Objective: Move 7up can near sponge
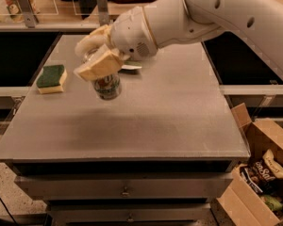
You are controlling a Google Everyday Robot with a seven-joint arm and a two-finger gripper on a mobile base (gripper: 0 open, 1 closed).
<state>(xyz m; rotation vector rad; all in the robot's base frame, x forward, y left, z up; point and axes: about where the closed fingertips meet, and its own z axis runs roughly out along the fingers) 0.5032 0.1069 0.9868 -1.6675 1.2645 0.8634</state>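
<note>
The robot's gripper will release the 7up can, now held above the table, on the grey table point(52, 99) in front of the sponge.
The 7up can point(107, 85), silver-white with green print, is held in my gripper point(96, 56) above the grey table point(170, 112), its lower half showing below the cream fingers point(98, 65). The gripper is shut on the can's upper part. The sponge point(52, 78), dark green over pale yellow, lies flat on the table's left side, a short way to the left of the can. My white arm reaches in from the upper right.
A bit of the green-and-white snack bag point(130, 67) shows behind the gripper. A cardboard box point(264, 173) with packets stands on the floor at the right. A shelf with clear stands point(23, 6) runs behind the table.
</note>
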